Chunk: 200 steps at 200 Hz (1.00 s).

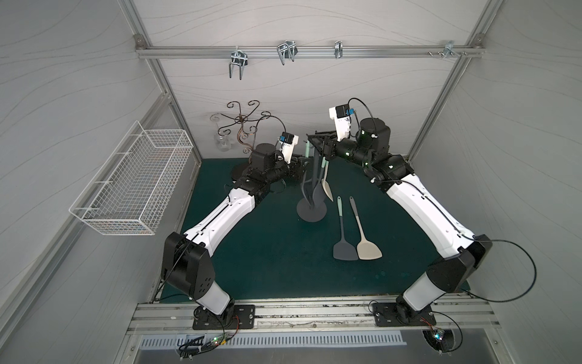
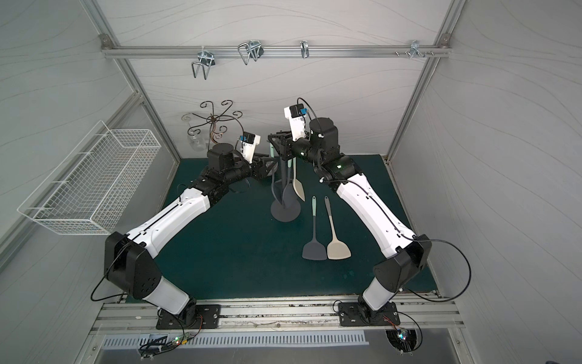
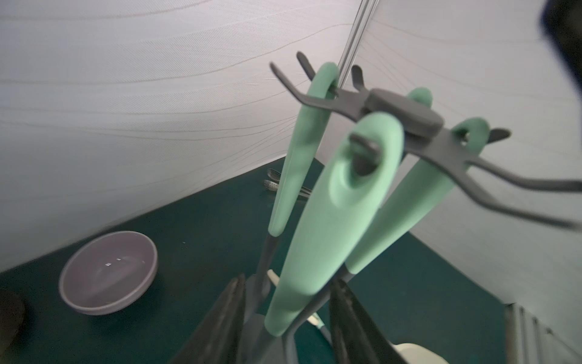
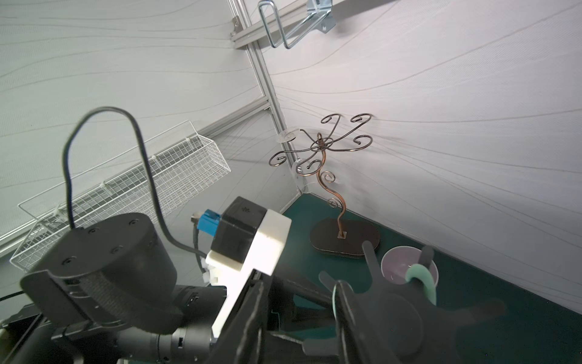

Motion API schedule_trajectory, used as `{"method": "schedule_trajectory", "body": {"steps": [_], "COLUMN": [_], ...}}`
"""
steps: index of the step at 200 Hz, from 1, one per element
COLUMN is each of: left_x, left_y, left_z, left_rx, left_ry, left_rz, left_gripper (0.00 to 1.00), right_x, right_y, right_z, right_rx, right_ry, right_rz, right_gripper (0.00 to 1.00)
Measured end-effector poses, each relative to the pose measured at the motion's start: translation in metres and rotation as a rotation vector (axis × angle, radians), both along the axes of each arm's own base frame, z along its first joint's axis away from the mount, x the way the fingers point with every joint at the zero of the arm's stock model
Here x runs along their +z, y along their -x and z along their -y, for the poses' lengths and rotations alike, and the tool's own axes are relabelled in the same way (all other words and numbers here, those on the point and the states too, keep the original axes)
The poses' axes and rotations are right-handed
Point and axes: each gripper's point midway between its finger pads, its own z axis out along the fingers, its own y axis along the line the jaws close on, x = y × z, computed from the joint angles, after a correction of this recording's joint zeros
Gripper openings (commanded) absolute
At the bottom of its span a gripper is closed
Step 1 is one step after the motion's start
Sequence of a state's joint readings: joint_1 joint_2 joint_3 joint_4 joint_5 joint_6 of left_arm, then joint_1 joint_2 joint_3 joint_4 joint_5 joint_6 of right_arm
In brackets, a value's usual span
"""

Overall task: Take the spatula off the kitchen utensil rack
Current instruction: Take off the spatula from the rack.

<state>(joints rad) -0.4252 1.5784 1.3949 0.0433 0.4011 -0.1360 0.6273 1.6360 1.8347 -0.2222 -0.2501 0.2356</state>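
The spatula's mint handle slants across my left gripper at the handle's lower end, so next I open, square up and grip mid-handle [image 3: 324, 239] before unhooking it.
The kitchen utensil rack [image 1: 310, 212] stands mid-mat in both top views, dark grey with a round base [image 2: 285, 211] and a hooked crown [image 3: 406, 116]. Several mint-handled utensils hang from it, among them a beige spatula [image 1: 327, 189]. In the left wrist view my left gripper [image 3: 289, 280] straddles the nearest mint handle [image 3: 333, 205], which hangs on a hook. A gap shows on one side, and the utensil's head is hidden. My right gripper [image 4: 300, 285] sits at the crown [image 4: 387, 315], open near one of its arms. In a top view the left gripper [image 1: 302, 164] is lower than the right gripper [image 1: 319, 143].
Two spatulas lie on the mat right of the rack, one grey-headed [image 1: 345, 249] and one beige-headed [image 1: 368, 249]. A bronze scrolled stand [image 1: 244, 126] is at the back left, with a purple-grey bowl [image 3: 108, 272] near it. A white wire basket [image 1: 132, 182] hangs on the left wall.
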Motion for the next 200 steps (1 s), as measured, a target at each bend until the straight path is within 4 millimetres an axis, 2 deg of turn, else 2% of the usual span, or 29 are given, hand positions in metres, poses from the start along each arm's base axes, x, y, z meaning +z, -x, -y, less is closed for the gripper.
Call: {"method": "schedule_trajectory", "body": {"steps": [27, 54, 93, 117, 139, 169, 200], "left_x": [0.005, 0.008, 0.019, 0.03, 0.032, 0.026, 0.013], "left_y": [-0.001, -0.003, 0.003, 0.008, 0.009, 0.004, -0.014], "left_z": [-0.002, -0.007, -0.011, -0.012, -0.013, -0.01, -0.008], "left_rx": [-0.016, -0.019, -0.024, -0.032, -0.036, -0.061, -0.081], "left_ry": [0.021, 0.034, 0.052, 0.059, 0.063, 0.056, 0.067], "left_rz": [0.012, 0.015, 0.028, 0.055, 0.057, 0.035, -0.003], "left_gripper": [0.1, 0.0, 0.0, 0.32, 0.5, 0.6, 0.61], "right_x": [-0.01, -0.019, -0.025, -0.025, -0.025, -0.025, -0.025], "right_y": [-0.002, -0.005, -0.008, -0.007, -0.007, -0.007, -0.007], "right_z": [0.0, 0.001, 0.003, 0.004, 0.004, 0.004, 0.005], "right_rx": [-0.005, -0.021, -0.041, -0.044, -0.044, -0.044, -0.044], "right_ry": [0.021, 0.038, 0.059, 0.059, 0.059, 0.059, 0.06], "right_rz": [-0.026, -0.035, -0.033, -0.033, -0.032, -0.033, -0.035], "right_gripper": [0.37, 0.37, 0.36, 0.35, 0.34, 0.33, 0.33]}}
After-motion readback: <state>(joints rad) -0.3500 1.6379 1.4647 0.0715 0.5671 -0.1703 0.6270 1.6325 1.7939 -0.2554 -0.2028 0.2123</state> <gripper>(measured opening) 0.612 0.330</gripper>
